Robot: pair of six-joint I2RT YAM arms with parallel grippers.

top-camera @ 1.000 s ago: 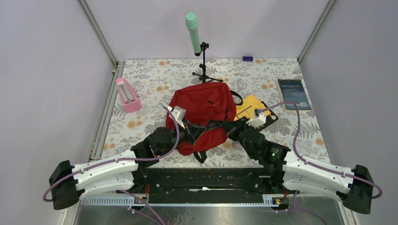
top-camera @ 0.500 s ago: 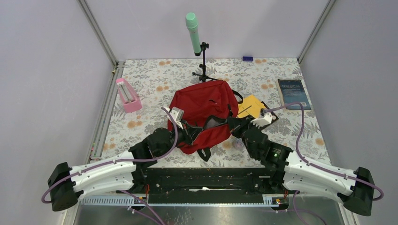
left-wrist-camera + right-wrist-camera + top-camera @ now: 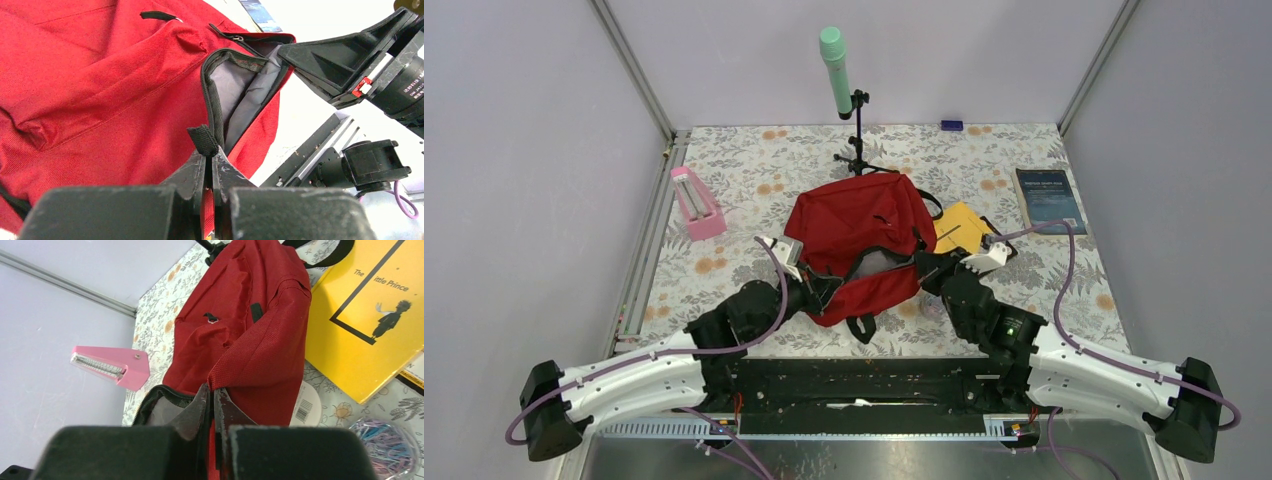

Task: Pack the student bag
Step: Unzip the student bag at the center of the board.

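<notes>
Next, my right gripper takes the rim (image 3: pixel 853 271) beside the black tab before my left gripper pulls it, as it holds the bag's rim far from that tab.
The red student bag (image 3: pixel 859 225) lies in the middle of the table, its near end unzipped so the grey lining (image 3: pixel 876 264) shows. My left gripper (image 3: pixel 822 287) is shut on the bag's left rim by a black tab (image 3: pixel 202 140). My right gripper (image 3: pixel 927 266) is shut on the bag's right rim (image 3: pixel 235 375). The two grippers hold the opening spread between them. The lining also shows in the left wrist view (image 3: pixel 235 92) and the bag in the right wrist view (image 3: pixel 235 305).
A yellow book (image 3: pixel 959 226) lies right of the bag on a dark board. A dark blue booklet (image 3: pixel 1047 200) lies far right. A pink desk lamp stands left. A green microphone on a stand (image 3: pixel 836 72) stands behind. A tub of paper clips (image 3: pixel 385 445) and a white disc (image 3: pixel 306 407) lie near the right gripper.
My left gripper has moved left and nearer with the bag's rim. My right gripper holds the other rim. The bag's mouth has widened and the grey lining now shows.
</notes>
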